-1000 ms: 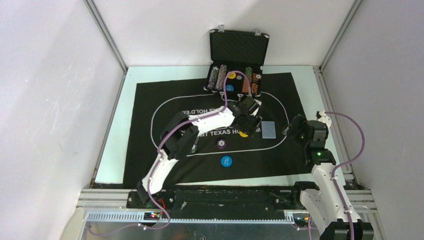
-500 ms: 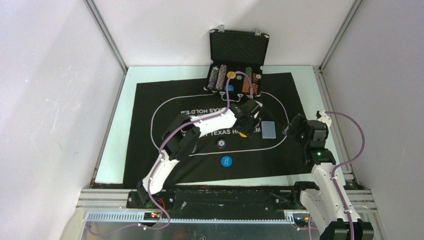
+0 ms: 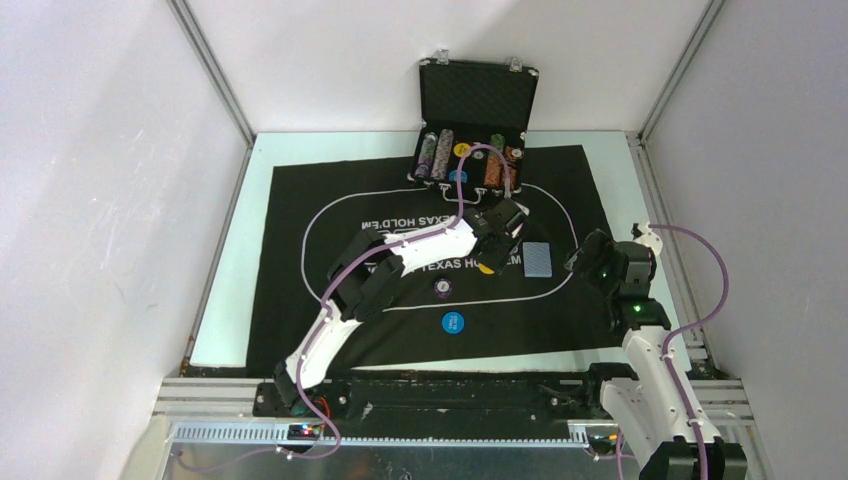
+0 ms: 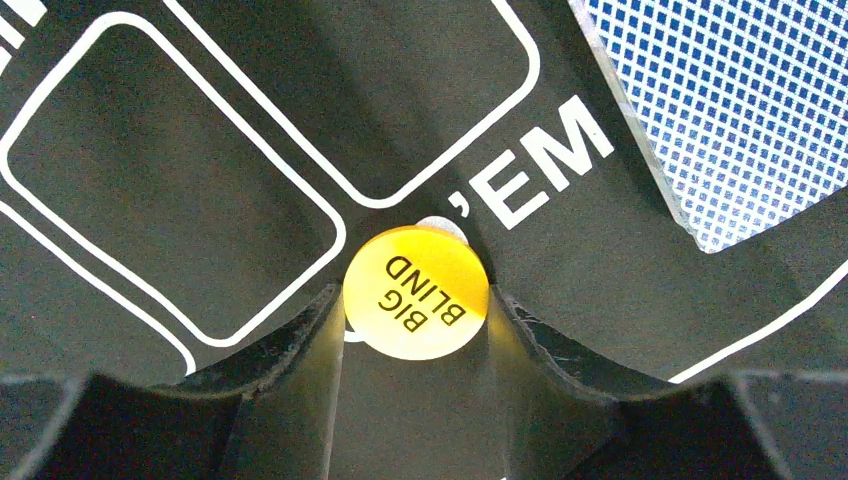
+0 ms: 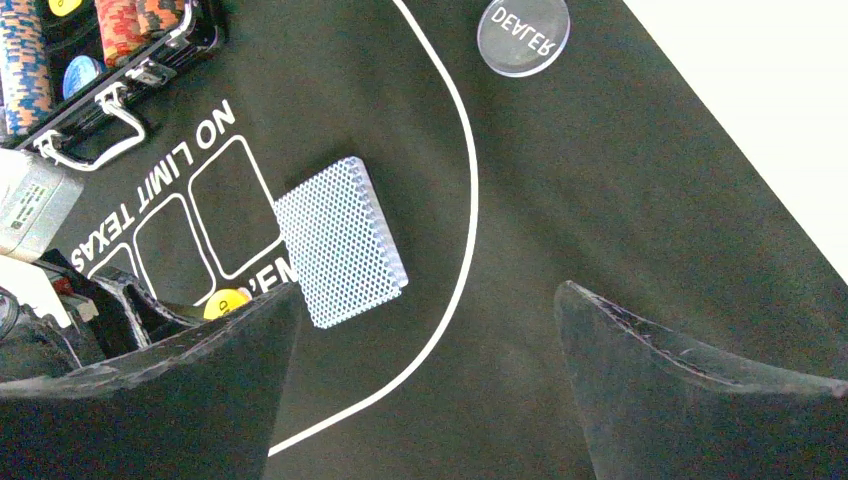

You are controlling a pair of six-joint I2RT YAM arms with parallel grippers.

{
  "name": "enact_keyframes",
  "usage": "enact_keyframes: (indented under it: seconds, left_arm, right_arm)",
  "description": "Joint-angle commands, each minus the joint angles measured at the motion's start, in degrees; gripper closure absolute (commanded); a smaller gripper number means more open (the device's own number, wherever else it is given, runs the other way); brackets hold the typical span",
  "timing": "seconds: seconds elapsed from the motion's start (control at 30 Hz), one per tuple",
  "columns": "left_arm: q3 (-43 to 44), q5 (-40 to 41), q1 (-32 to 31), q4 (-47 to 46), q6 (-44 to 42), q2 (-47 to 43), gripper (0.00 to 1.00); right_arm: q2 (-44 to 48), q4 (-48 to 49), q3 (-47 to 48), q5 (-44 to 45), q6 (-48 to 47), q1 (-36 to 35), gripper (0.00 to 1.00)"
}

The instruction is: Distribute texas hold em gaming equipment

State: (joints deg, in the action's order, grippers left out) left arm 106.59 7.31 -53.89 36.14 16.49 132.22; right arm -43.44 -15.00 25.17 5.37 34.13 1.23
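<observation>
The robot's left gripper should set the yellow button down between the white line and the mat's side edge [image 3: 285,259] farthest from the cards.
A yellow round button marked BIG BLIND [image 4: 415,292] lies on the black felt mat [image 3: 300,200], beside a blue-backed stack of cards [image 3: 537,260]. My left gripper [image 4: 415,300] is down over the yellow button [image 3: 487,268], its two fingers touching the button's left and right edges. A purple chip [image 3: 442,289] and a blue chip [image 3: 453,322] lie nearer the arms. My right gripper [image 5: 428,290] hovers open to the right of the cards [image 5: 340,240], nothing between its fingers. A clear DEALER button [image 5: 523,37] rests at the mat's right.
The black hard case [image 3: 477,95] stands open at the back of the mat, rows of chips [image 3: 470,160] in its tray. White walls and metal frame rails close in the table on three sides.
My left gripper's jaws have narrowed until they meet the yellow button's sides; the arm shifted slightly. The right arm has stayed still.
</observation>
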Motion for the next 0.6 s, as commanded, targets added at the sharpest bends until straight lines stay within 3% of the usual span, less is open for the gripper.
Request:
enact_keyframes:
  seconds: [0.0, 0.3, 0.47, 0.57]
  left_arm:
    - [0.1, -2.1, -0.7, 0.5, 0.6, 2.4, 0.59]
    - [-7.9, 1.4, 3.8, -5.1, 4.0, -12.7, 0.73]
    - [-24.2, 5.4, 12.3, -11.6, 8.8, -29.2, 0.79]
    - [-34.9, 8.2, 20.9, -13.1, 11.7, -38.6, 0.80]
  right_arm:
    - [0.4, 2.2, 0.0, 0.7, 0.4, 0.2, 0.00]
    - [1.1, 1.6, 0.0, 1.2, 0.1, 0.2, 0.00]
    - [1.6, 1.6, -0.1, 1.2, 0.0, 0.4, 0.00]
    - [1.3, 1.7, -0.2, 1.2, 0.1, 0.4, 0.00]
